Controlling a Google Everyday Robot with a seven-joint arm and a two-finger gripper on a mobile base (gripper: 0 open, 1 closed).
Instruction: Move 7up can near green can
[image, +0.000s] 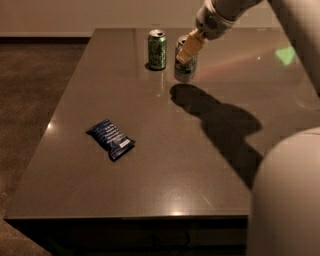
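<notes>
My gripper still needs to lower the 7up can onto the table (165, 79) just in front of the green can; it's too early to let go.
The green can (157, 49) stands upright at the far middle of the dark table (165, 165). The 7up can (184, 69), pale with a green lower band, is just to its right, a small gap apart. My gripper (188, 47) comes in from the upper right and its tan fingers (190, 44) are shut on the upper part of the 7up can, covering its top. The can's base is at or just above the tabletop; I cannot tell which.
A blue snack packet (111, 139) lies on the table's left front part. My arm casts a dark shadow (220, 120) across the right middle. My pale robot body (287, 200) fills the bottom right corner. The table's front edge is near.
</notes>
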